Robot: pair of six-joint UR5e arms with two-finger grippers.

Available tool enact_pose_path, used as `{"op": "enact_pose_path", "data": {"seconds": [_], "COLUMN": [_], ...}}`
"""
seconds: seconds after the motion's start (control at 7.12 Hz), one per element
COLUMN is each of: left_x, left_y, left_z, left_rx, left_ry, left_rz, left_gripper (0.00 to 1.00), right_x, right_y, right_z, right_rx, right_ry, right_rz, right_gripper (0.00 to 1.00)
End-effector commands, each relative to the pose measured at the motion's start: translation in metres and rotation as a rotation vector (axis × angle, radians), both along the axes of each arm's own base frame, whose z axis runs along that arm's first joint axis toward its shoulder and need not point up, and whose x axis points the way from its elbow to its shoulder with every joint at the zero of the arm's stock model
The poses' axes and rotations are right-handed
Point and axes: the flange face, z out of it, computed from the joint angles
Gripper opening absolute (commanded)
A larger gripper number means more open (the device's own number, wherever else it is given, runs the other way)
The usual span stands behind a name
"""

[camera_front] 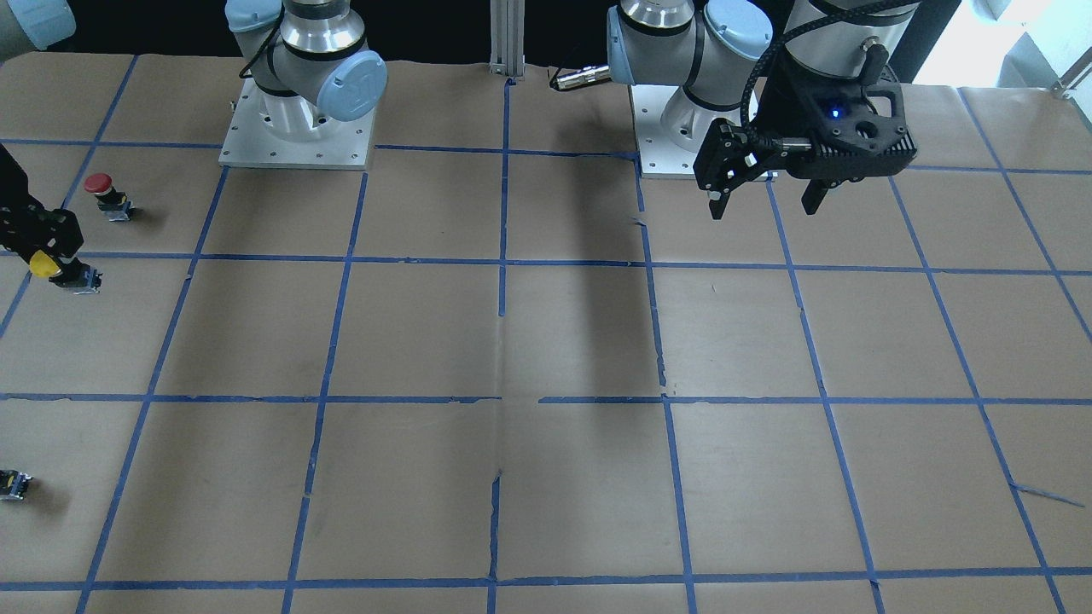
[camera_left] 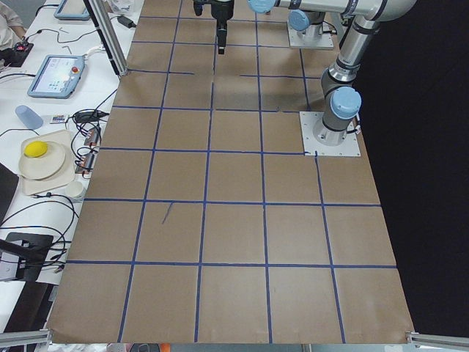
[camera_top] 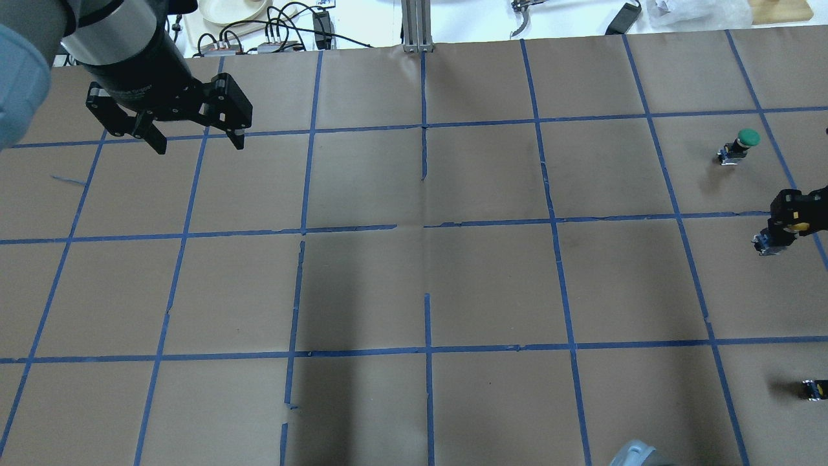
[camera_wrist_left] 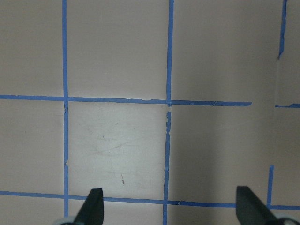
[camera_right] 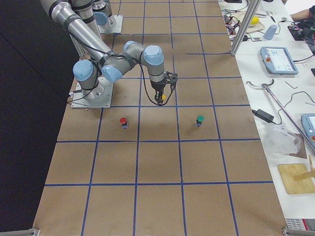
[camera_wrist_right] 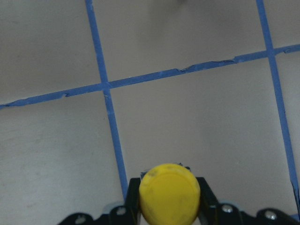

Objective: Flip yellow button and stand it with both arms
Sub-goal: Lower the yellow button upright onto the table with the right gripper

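The yellow button, now tilted well above the paper, will be put down by my right gripper inside the tape square [camera_front: 66, 321] [camera_wrist_right: 210, 151] in front of the red-capped button.
The yellow button [camera_wrist_right: 168, 190] sits between the fingers of my right gripper [camera_wrist_right: 169, 201], its round cap facing the wrist camera. In the front view the right gripper [camera_front: 44, 254] is at the left edge, shut on the yellow button [camera_front: 43, 265]. The button is tilted, with its grey body hanging well clear of the paper. In the overhead view this gripper [camera_top: 786, 228] is at the right edge. My left gripper [camera_front: 763, 205] hangs open and empty, high above the table in front of its base. It also shows in the overhead view [camera_top: 194, 141].
A red-capped button [camera_front: 101, 192] stands just behind the right gripper. A green-capped button [camera_top: 744, 144] stands in front of the gripper. The red-capped button's body [camera_top: 815, 388] shows at the overhead view's right edge. The table [camera_front: 546, 341] is brown paper with a blue tape grid.
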Motion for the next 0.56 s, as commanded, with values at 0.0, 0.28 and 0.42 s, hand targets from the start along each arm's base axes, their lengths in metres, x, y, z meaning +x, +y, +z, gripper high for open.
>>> {"op": "enact_pose_path", "data": {"seconds": [0.0,0.28,0.42], "left_x": [0.0,-0.001,0.0], "left_y": [0.0,0.002,0.002], "left_z": [0.0,0.001,0.001], "left_rx": [0.0,-0.002,-0.002], "left_ry": [0.0,0.002,0.0], "left_rz": [-0.002,-0.004,-0.004], "left_gripper": [1.0,1.0,1.0], "right_x": [-0.033,-0.046,-0.053], "right_y": [0.003,-0.008,-0.014], "right_z": [-0.045,-0.072,-0.081], "right_rx": [0.005,-0.001,-0.021], "right_ry": [-0.01,0.0,0.02], "right_rz": [-0.051,-0.063,-0.063], "right_gripper": [0.1,0.11,0.11]}}
